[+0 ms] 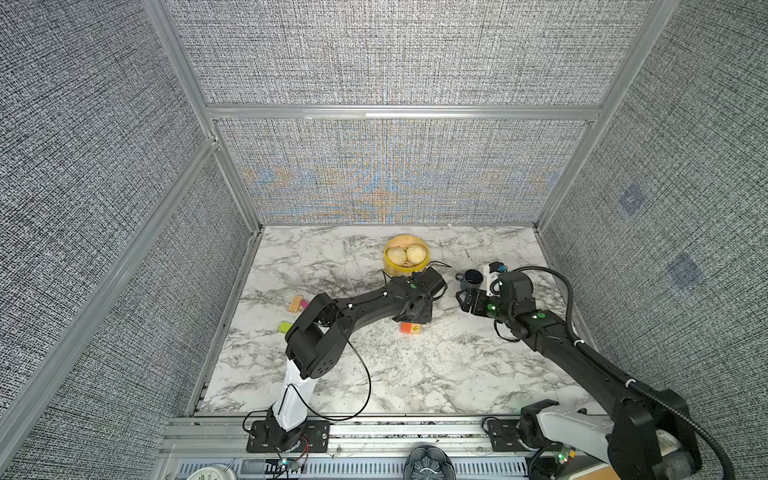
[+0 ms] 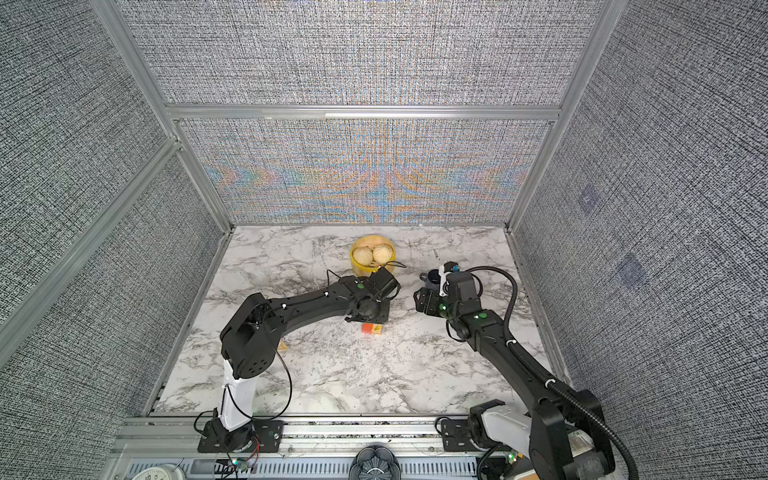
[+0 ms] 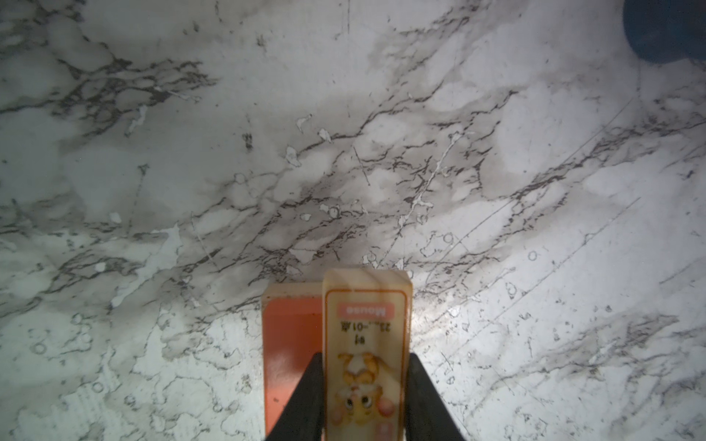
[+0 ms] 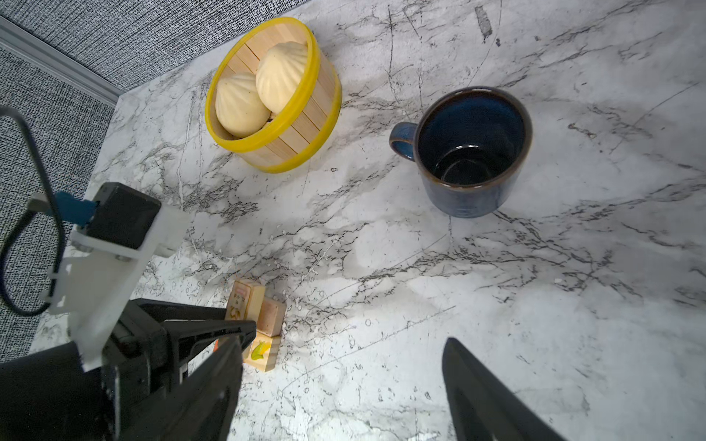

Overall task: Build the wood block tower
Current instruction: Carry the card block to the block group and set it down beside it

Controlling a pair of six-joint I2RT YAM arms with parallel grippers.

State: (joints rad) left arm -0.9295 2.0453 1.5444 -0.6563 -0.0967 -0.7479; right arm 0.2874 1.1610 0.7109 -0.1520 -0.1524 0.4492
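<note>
Next, my left gripper puts the mouse slab down on the marble table (image 1: 432,327) (image 3: 463,365) beside the tan corn block. The slab is now held beside an orange block.
My left gripper (image 3: 366,359) is shut on a tan wood slab (image 3: 367,336) printed with a mouse, held flat, printed face up. Right beside the slab lies an orange block (image 3: 290,343). In the right wrist view the same slab (image 4: 244,301) is held next to a pale block (image 4: 272,317), just behind a tan block with a corn picture (image 4: 263,353). In both top views the left wrist covers the slab, and only the orange and tan pair (image 1: 411,328) (image 2: 372,329) shows. My right gripper (image 4: 345,338) (image 1: 467,301) hangs open and empty, to the right of them.
A blue mug (image 4: 473,152) (image 1: 471,277) stands close behind my right gripper. The yellow steamer basket (image 4: 305,126) (image 1: 390,266) with buns sits at the back. Loose tan (image 1: 296,304), pink (image 1: 305,304) and lime green (image 1: 285,327) blocks lie at the left, by my left arm's elbow.
</note>
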